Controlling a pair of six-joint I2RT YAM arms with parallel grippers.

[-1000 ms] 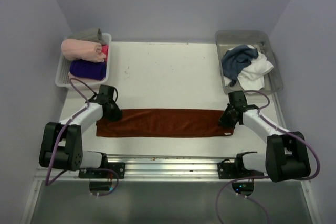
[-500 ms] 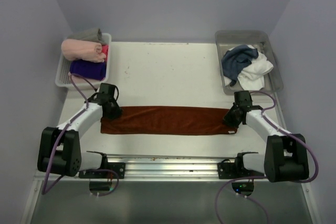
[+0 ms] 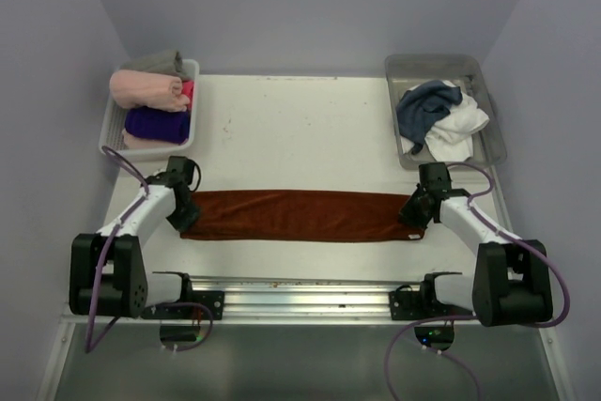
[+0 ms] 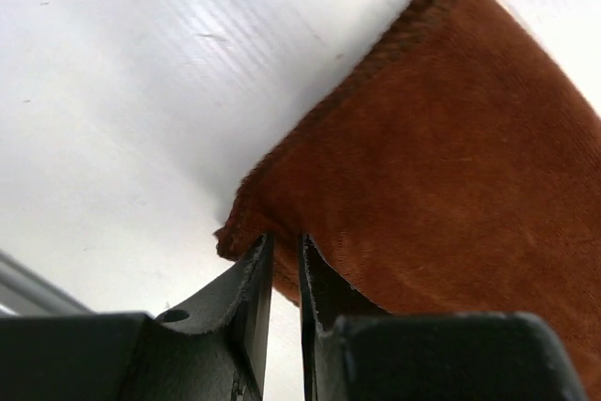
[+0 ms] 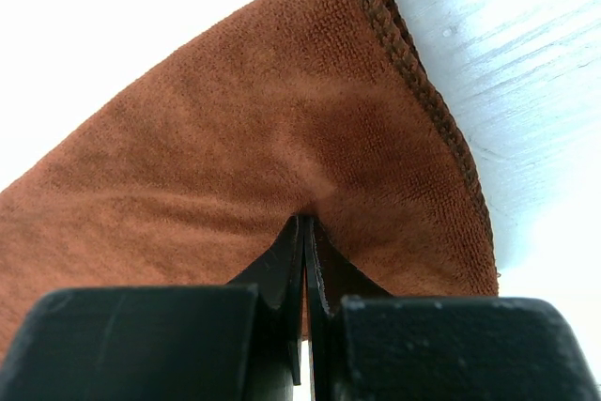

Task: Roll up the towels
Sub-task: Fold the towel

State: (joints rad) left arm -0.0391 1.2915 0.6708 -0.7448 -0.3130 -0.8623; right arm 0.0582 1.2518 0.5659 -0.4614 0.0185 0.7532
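My right gripper is pinching the rust-brown towel inward of its end. It should open, take the towel's hem at that end (image 5: 423,84) and lift it.
The rust-brown towel (image 3: 300,216) lies flat as a long strip across the near part of the table. My left gripper (image 3: 185,216) is at its left end. In the left wrist view its jaws (image 4: 286,243) stand a sliver apart, over the near corner of the rust-brown towel (image 4: 451,138). My right gripper (image 3: 410,216) is at the right end. There the jaws (image 5: 307,223) are pressed together on a pinch of the rust-brown towel (image 5: 235,119), which puckers at the tips. A dark slate-blue towel (image 3: 424,105) and a white towel (image 3: 460,129) lie crumpled in the grey tray (image 3: 493,138).
A white basket (image 3: 108,133) at the back left holds a pink roll (image 3: 146,89), a purple roll (image 3: 155,124) and a grey cloth (image 3: 160,61). A metal rail (image 3: 300,284) runs along the near edge. Walls close in on three sides.
The towel first shifted right and away with the right gripper. The left gripper then moved left and nearer, out to the towel's left end. The strip now lies straighter.
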